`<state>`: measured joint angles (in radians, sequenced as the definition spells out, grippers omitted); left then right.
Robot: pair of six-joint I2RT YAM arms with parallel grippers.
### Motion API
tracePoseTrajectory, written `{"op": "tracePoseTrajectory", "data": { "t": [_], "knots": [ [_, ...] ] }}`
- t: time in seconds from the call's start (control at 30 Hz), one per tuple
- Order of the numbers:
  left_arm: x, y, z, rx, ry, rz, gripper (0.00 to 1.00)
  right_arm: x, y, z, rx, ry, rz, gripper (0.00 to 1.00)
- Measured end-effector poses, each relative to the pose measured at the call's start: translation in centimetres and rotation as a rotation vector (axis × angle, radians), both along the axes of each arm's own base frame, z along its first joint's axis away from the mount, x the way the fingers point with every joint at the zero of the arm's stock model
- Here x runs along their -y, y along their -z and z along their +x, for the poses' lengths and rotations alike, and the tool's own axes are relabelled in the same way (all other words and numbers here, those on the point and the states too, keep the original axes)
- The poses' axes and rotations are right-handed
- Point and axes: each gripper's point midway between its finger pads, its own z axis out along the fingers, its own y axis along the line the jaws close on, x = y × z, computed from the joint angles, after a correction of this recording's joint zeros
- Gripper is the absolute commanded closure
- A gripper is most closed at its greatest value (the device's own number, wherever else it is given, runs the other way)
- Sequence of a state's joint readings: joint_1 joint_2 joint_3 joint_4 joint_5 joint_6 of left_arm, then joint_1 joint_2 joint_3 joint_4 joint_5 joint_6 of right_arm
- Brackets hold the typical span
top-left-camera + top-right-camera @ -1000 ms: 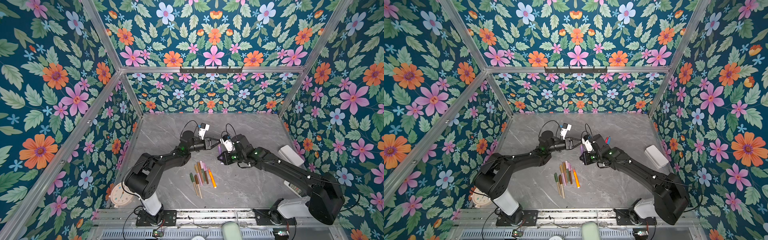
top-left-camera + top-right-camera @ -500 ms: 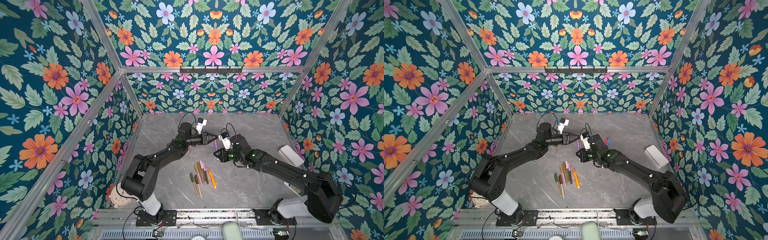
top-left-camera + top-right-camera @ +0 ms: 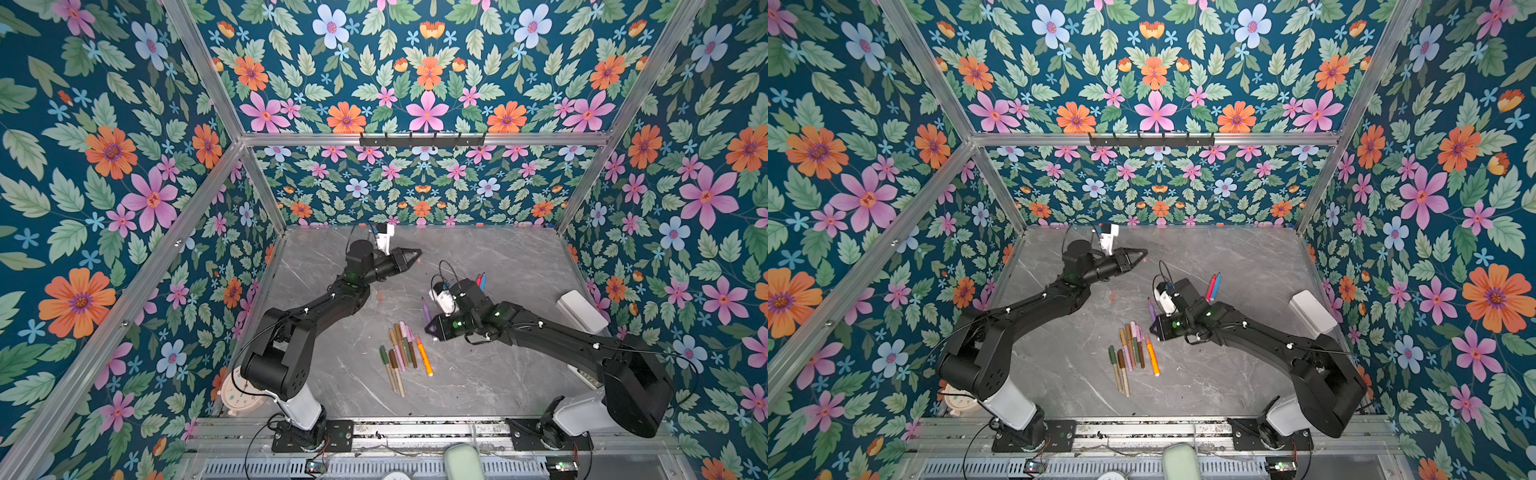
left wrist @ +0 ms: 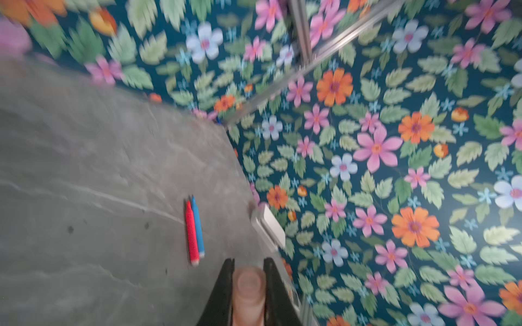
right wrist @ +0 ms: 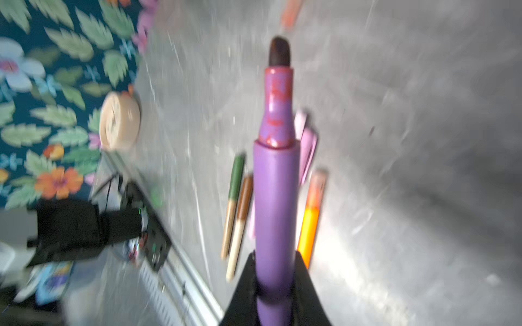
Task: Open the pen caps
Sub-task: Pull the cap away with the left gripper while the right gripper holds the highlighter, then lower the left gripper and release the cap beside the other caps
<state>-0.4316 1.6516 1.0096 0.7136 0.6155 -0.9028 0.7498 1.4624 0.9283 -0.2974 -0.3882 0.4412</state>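
Next, my left gripper sets the pale pinkish pen cap free on the table (image 3: 373, 296), beside the loose pale orange-red cap.
My left gripper (image 4: 249, 261) is shut on a pale pinkish pen cap (image 4: 249, 290) and hovers over the back of the table (image 3: 415, 252). My right gripper (image 5: 275, 255) is shut on the barrel of a purple pen (image 5: 275, 180), whose dark tip (image 5: 279, 50) is bare. In both top views this gripper (image 3: 430, 328) (image 3: 1154, 326) sits just right of a pile of pens (image 3: 401, 353) (image 3: 1129, 353), olive, brown, pink and one orange (image 3: 424, 357). A red and a blue pen (image 4: 193, 231) (image 3: 1212, 286) lie together further back. A pale orange-red cap (image 3: 379, 296) lies loose between the arms.
A white box (image 3: 582, 311) (image 3: 1312, 311) rests against the right wall. A small round clock (image 3: 237, 395) (image 5: 120, 121) sits at the front left corner beside the left arm's base. Floral walls close in three sides of the grey table (image 3: 498, 257).
The two grippers were together at the purple pen. The left one has drawn away toward the back with the cap, and the right one has pulled toward the front with the pen.
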Motion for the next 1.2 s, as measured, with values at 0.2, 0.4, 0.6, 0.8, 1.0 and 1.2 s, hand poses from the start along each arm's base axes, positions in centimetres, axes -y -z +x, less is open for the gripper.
{"op": "tracePoseTrajectory", "data": {
  "t": [0.2,0.4,0.6,0.8,1.0,1.2],
  "knots": [
    [-1.3,-0.8,1.4,0.034,-0.082,-0.009,1.0,0.3,0.4,-1.1,-0.046,-0.022,-0.016,1.0],
    [-3.7,2.5,2.7,-0.017,-0.185,0.18,1.0,0.9,-0.1,-1.0,-0.026,-0.007,-0.03,1.0],
    [-10.8,11.4,2.7,-0.155,-0.405,0.56,1.0,1.5,0.6,-1.0,-0.025,0.003,-0.064,1.0],
    [-15.4,18.2,2.0,-0.296,-0.451,0.755,1.0,1.1,0.2,-0.4,-0.019,-0.011,-0.081,1.0],
    [-16.2,22.0,1.6,-0.37,-0.412,0.814,1.0,1.2,-0.3,-0.1,0.004,-0.016,-0.097,1.0],
    [-16.1,23.6,2.0,-0.401,-0.391,0.825,1.0,1.4,-0.1,0.0,0.003,-0.026,-0.12,1.0]
  ]
}}
